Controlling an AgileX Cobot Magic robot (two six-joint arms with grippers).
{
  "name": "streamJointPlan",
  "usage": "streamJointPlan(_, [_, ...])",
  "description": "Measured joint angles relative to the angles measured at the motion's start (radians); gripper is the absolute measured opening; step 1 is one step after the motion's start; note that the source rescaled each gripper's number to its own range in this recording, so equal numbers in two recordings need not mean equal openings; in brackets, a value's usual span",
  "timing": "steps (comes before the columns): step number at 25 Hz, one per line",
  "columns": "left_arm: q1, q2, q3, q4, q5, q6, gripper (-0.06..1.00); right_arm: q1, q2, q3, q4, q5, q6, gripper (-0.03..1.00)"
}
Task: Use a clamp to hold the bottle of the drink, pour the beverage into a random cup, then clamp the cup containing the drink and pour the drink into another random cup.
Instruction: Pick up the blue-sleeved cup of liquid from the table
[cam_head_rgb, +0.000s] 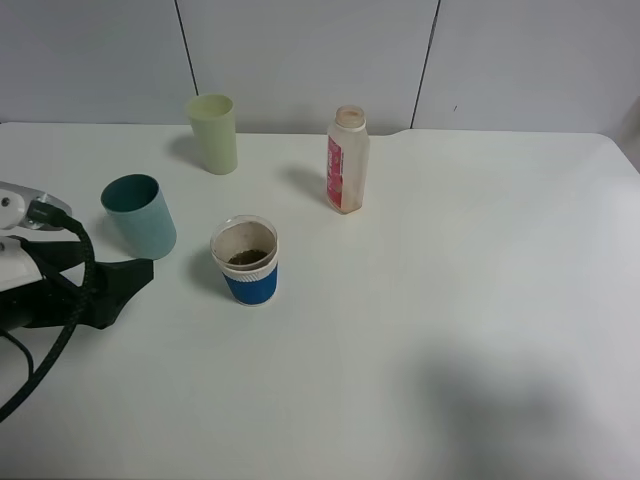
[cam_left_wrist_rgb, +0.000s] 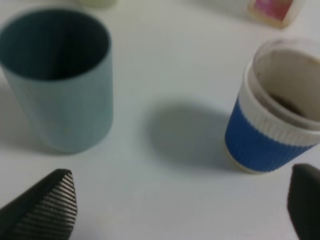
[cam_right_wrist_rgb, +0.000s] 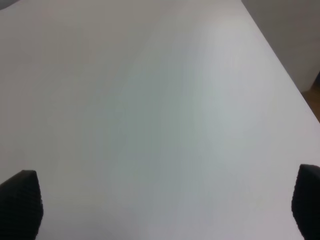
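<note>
My left gripper will grip the blue ribbed sleeve (cam_head_rgb: 252, 286) (cam_left_wrist_rgb: 261, 136) of the cup with the drink in it, because that drink goes into another cup next.
The bottle of the drink (cam_head_rgb: 347, 160) stands upright at the back centre, uncapped, its red-pink label facing left. The cup containing the drink (cam_head_rgb: 246, 262) has a blue ribbed sleeve, and the beverage (cam_head_rgb: 247, 257) is a dark patch at its bottom. The teal tumbler (cam_head_rgb: 140, 215) stands to its left. My left gripper (cam_head_rgb: 125, 285) sits low at the table's left, in front of the teal tumbler and left of the blue cup. In the left wrist view its fingers are apart and empty, with the teal tumbler (cam_left_wrist_rgb: 60, 80) and blue cup (cam_left_wrist_rgb: 272, 125) ahead. My right gripper (cam_right_wrist_rgb: 162, 205) is open over bare table.
A pale yellow-green tumbler (cam_head_rgb: 212, 132) stands at the back left, behind the teal one. The white table (cam_head_rgb: 450, 320) stretches bare to the right, with a soft shadow on it near the front right. A grey panelled wall closes off the back.
</note>
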Motion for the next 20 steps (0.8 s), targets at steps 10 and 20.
streamJointPlan(10, [0.0, 0.345, 0.032, 0.205, -0.439, -0.177, 0.55, 0.0, 0.0, 0.0, 0.0, 0.0, 0.0, 1.0])
streamJointPlan(20, [0.0, 0.731, 0.032, 0.287, -0.818, -0.181, 0.55, 0.0, 0.0, 0.0, 0.0, 0.0, -0.001, 1.0])
